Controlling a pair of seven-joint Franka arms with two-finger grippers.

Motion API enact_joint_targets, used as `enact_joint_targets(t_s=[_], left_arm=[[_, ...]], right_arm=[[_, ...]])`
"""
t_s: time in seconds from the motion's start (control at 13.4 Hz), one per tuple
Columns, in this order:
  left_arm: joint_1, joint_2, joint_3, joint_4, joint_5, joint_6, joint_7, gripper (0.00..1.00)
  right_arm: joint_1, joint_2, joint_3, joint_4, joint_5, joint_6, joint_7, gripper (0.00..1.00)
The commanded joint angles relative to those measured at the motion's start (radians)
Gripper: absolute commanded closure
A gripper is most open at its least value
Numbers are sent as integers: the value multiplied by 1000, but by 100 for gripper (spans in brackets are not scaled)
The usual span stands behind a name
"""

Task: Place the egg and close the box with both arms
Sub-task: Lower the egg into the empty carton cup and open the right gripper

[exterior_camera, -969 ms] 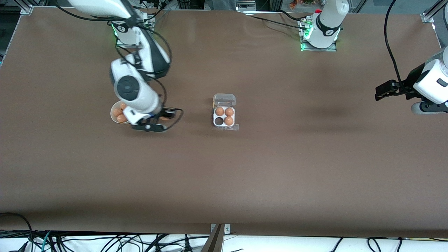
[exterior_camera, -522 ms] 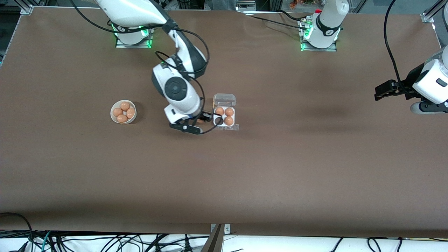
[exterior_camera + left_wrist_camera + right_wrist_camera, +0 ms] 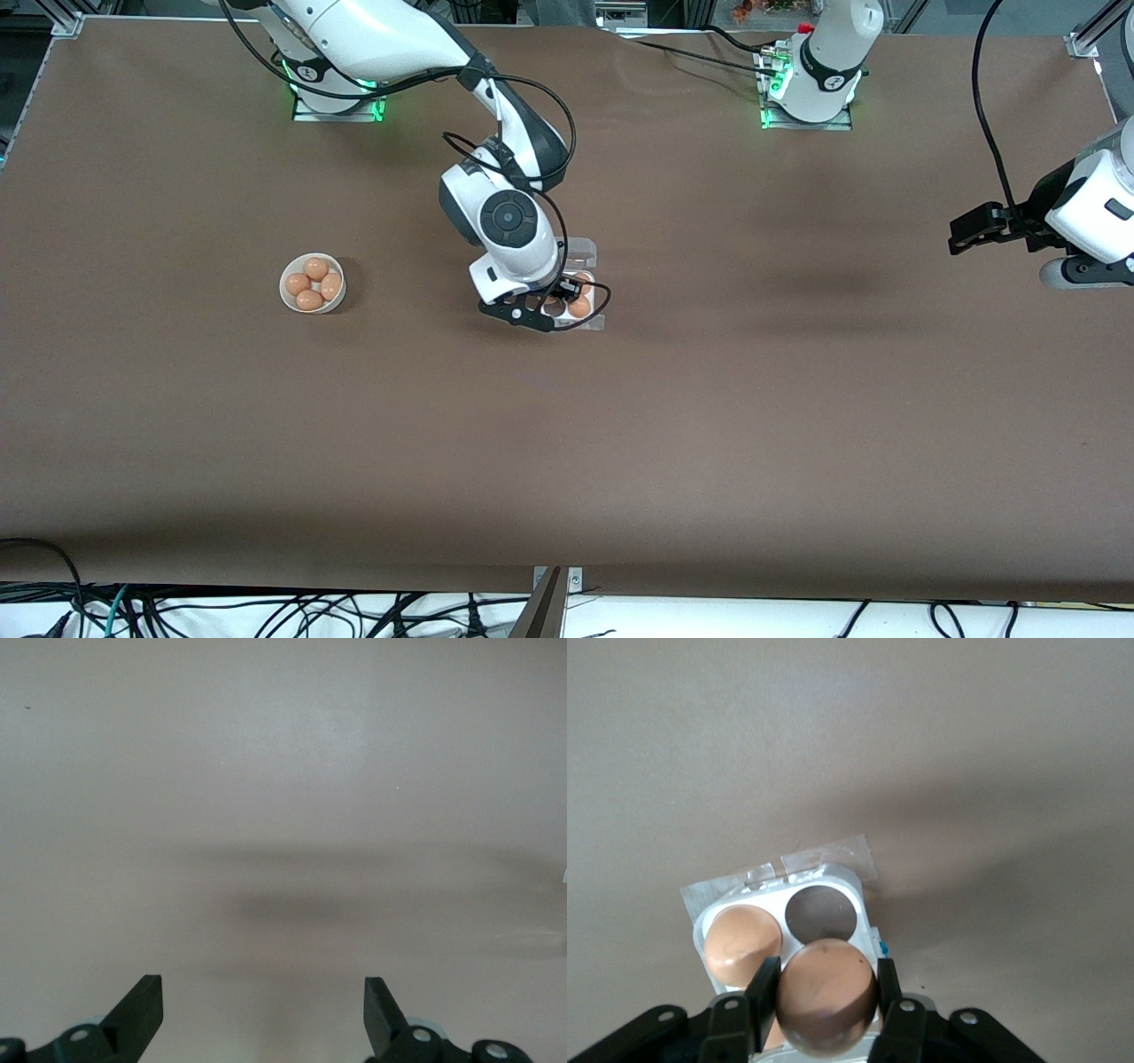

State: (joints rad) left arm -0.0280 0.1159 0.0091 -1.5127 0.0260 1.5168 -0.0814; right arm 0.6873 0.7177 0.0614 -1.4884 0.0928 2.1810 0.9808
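Note:
The robot's right gripper needs to let go of the brown egg in the empty cell of the clear box (image 3: 555, 307) (image 3: 821, 913).
The box (image 3: 591, 315) is a clear four-cell carton near the table's middle, with its lid (image 3: 582, 254) lying open toward the robots' bases. My right gripper (image 3: 555, 307) hangs just above it, shut on a brown egg (image 3: 827, 992). In the right wrist view the egg sits between the black fingers (image 3: 764, 979), over the box (image 3: 852, 886) and next to its one empty cell (image 3: 822, 912). Another egg (image 3: 741, 943) fills the neighbouring cell. My left gripper (image 3: 968, 232) waits open over bare table at the left arm's end, with nothing between its fingertips (image 3: 146, 997).
A round white bowl (image 3: 286, 299) holding several brown eggs stands toward the right arm's end of the table, level with the box (image 3: 595, 306). Cables loop from the right wrist over the box.
My right arm has carried the egg from beside the bowl across to above the box. The left arm has not moved.

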Motion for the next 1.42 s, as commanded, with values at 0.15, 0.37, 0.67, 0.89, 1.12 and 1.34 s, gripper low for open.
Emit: enact_joint_targets(t_s=[0.15, 0.37, 0.67, 0.89, 1.12, 1.34], left_arm=[[-4, 22, -4, 26, -1, -12, 2, 0], [-6, 30, -6, 28, -9, -12, -3, 0], [-9, 31, -9, 28, -14, -12, -5, 0], [-33, 31, -11, 28, -17, -12, -8, 0], [-78, 31, -12, 26, -18, -12, -12, 0], [-165, 54, -12, 26, -18, -14, -35, 0]], right_arm=[[17, 32, -8, 37, 8, 5, 15, 91], [18, 49, -9, 54, 8, 11, 16, 91], [18, 72, -9, 54, 8, 71, 13, 91], [20, 75, -9, 54, 8, 71, 13, 86], [18, 74, -11, 54, 5, 71, 6, 0], [9, 69, -17, 59, -1, 71, -13, 0]])
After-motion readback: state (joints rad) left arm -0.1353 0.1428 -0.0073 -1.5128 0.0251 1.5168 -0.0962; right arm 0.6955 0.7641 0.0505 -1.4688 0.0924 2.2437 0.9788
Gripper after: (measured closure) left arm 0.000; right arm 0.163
